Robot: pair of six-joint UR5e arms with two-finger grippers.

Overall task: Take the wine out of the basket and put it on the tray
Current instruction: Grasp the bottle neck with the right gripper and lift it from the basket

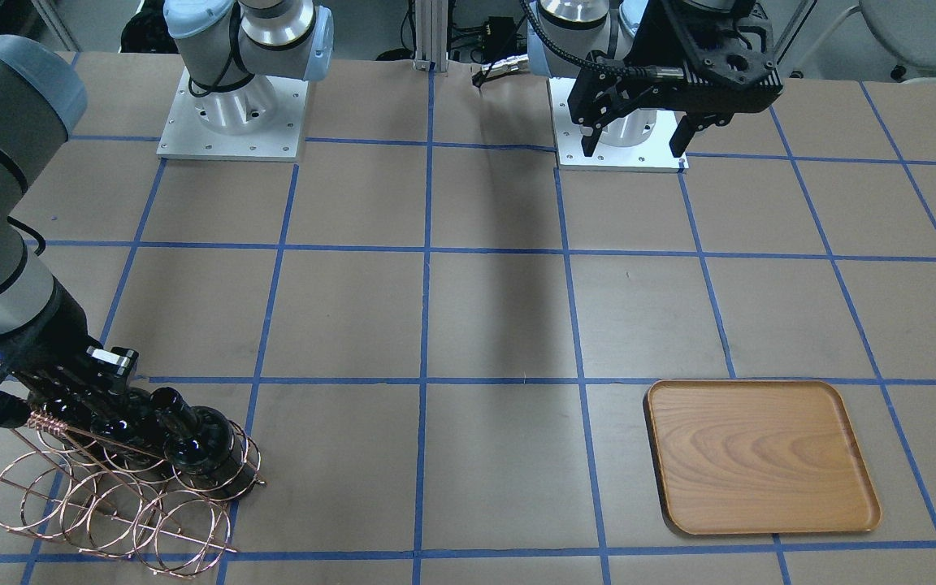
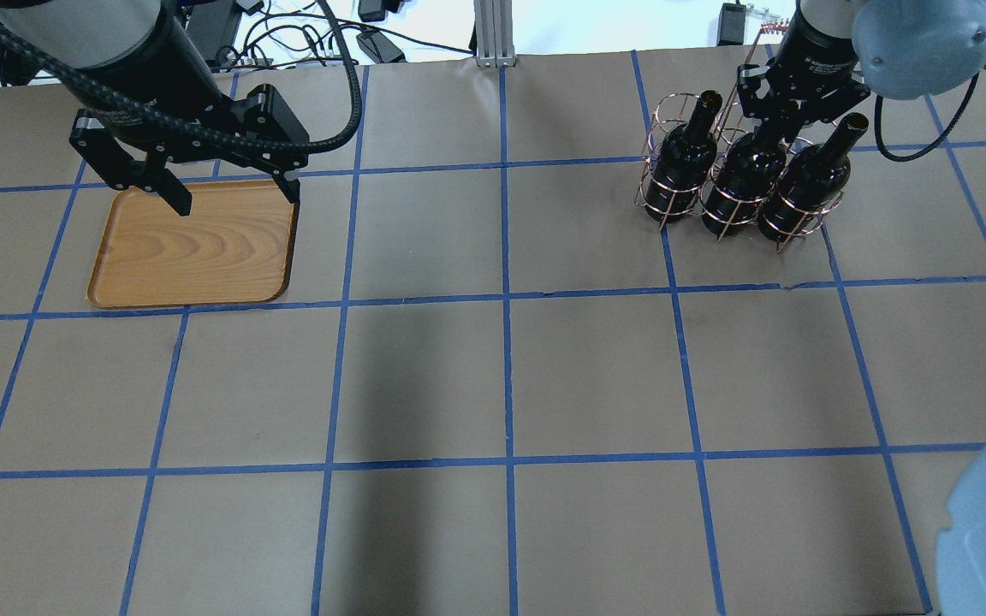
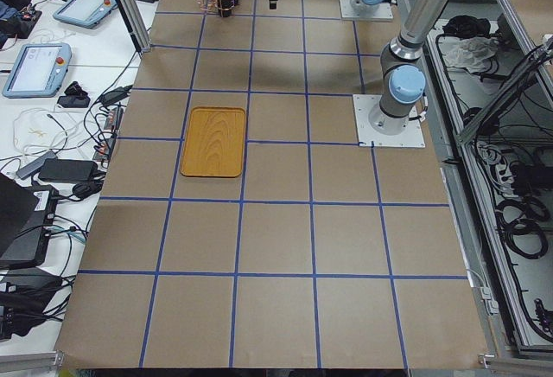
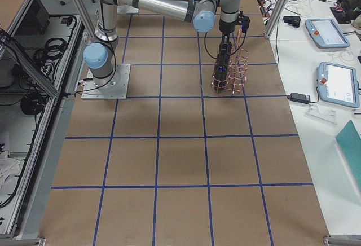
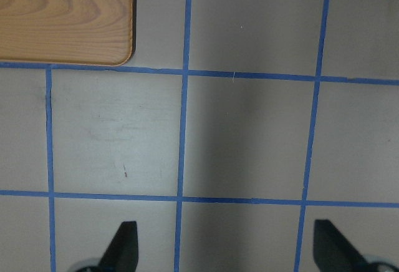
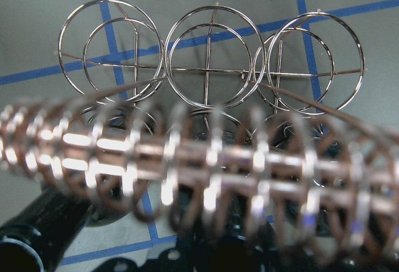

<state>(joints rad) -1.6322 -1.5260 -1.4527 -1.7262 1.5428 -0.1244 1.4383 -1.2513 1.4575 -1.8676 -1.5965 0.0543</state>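
Observation:
The robot's right gripper will release the middle bottle on the table [image 1: 454,362] by the tape crossing halfway between basket and tray.
Three glossy black wine bottles stand in the copper wire basket [image 2: 662,109] at the far right: one at the left [image 2: 681,158], one in the middle [image 2: 741,175], one at the right [image 2: 810,180]. My right gripper [image 2: 771,120] is down over the middle bottle's neck, which it hides. I cannot tell whether it is shut on the neck. The right wrist view shows the basket's coiled handle [image 6: 206,160] blurred and close, with empty loops behind it. The wooden tray [image 2: 193,244] lies empty at the far left. My left gripper [image 2: 236,198] hovers open above the bare table, nearer me than the tray and to its right.
Brown paper with a blue tape grid [image 2: 506,299] covers the table. The two arm bases [image 1: 232,106] stand at the robot's side. Tablets and cables [image 3: 34,66] lie on a side bench beyond the table's end.

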